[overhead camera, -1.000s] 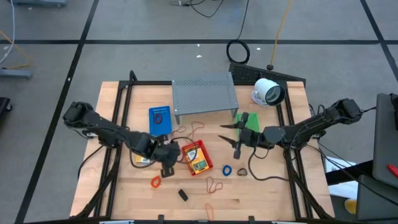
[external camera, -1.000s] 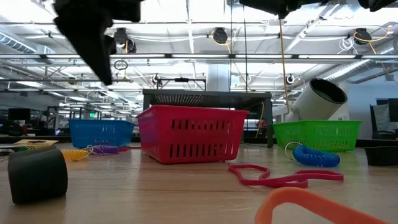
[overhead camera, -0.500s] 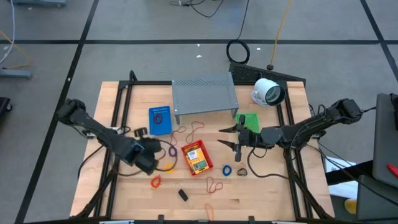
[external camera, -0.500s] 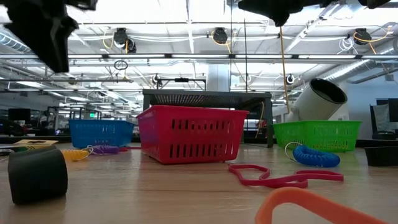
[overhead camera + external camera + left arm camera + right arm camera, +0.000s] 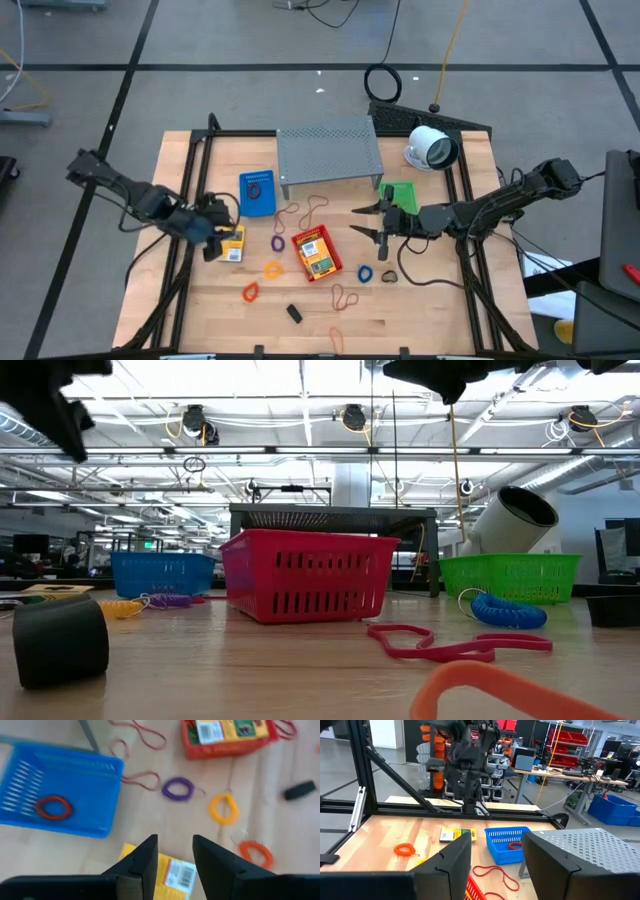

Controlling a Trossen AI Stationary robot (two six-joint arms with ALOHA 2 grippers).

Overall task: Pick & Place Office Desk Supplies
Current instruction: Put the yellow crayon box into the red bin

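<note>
The fingers of my left gripper need to close on the yellow packet's far end [image 5: 237,230] [image 5: 129,851], which is nearest the blue basket and opposite the white barcode label.
My left gripper [image 5: 216,236] hangs open at the table's left, above a yellow packet with a green label [image 5: 232,244] that lies flat on the wood; nothing is between its fingers [image 5: 172,842]. My right gripper [image 5: 366,222] stands open and level at mid-right, near the green basket [image 5: 401,193], and it is also empty [image 5: 495,845]. The red basket [image 5: 317,253] holds more yellow packets. A red band lies in the blue basket [image 5: 257,193]. Purple [image 5: 278,241], orange [image 5: 272,269] and red-orange [image 5: 250,292] loops, a blue coil [image 5: 365,272] and a black piece [image 5: 294,313] lie loose on the table.
A grey perforated shelf [image 5: 329,150] stands at the far middle, and a white round device [image 5: 431,148] lies at the far right. Red bands [image 5: 345,297] lie near the front. A black frame rail [image 5: 190,200] runs along the left side under my left arm.
My left gripper has drawn away from the red basket toward the table's left edge and risen a little, its fingers as far apart as before. This has uncovered the purple and orange loops and the yellow packet. My right gripper has stayed in place.
</note>
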